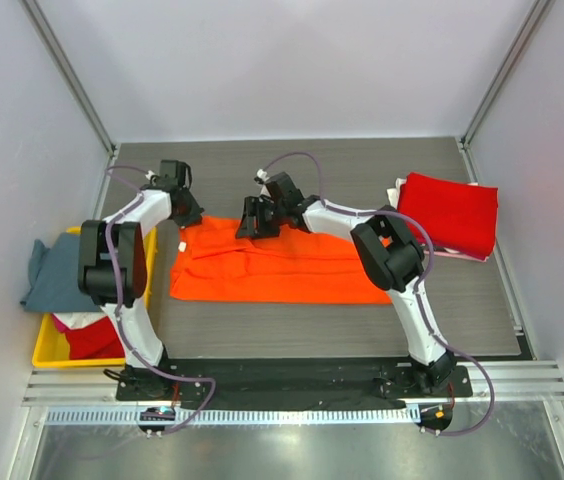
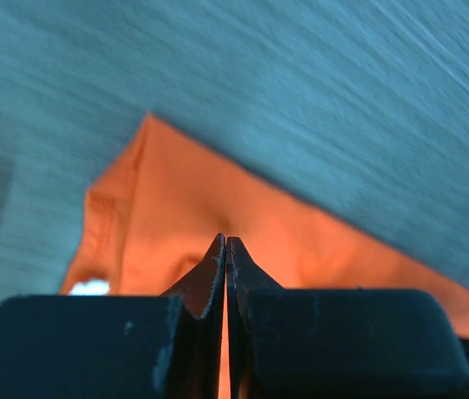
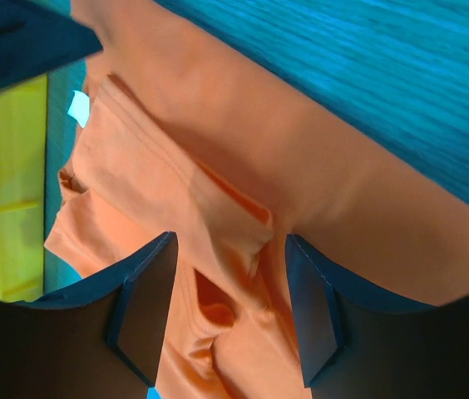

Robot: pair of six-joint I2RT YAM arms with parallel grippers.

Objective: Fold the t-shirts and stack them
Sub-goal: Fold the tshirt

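Observation:
The orange t-shirt's sleeve is bunched up under my right gripper, so I will straighten that sleeve and pinch its creased inner end point(image 1: 246, 260) before I fold any further.
A bright orange t-shirt point(image 1: 272, 268) lies spread flat in the middle of the table. My left gripper point(image 1: 188, 213) is at its far left corner. In the left wrist view the jaws point(image 2: 225, 243) are closed, with orange cloth point(image 2: 301, 241) below them. My right gripper point(image 1: 256, 224) is over the shirt's far edge, open. Its fingers point(image 3: 147, 291) straddle a bunched fold of the orange cloth point(image 3: 218, 307). A folded deep red t-shirt point(image 1: 450, 212) lies at the far right on a white/pink one point(image 1: 399, 188).
A yellow bin point(image 1: 44, 352) stands at the left table edge. A grey-blue t-shirt point(image 1: 54, 270) is draped over it, and a red one point(image 1: 94, 340) and a pale one lie inside. The bin also shows in the right wrist view point(image 3: 10, 199). Walls enclose the table.

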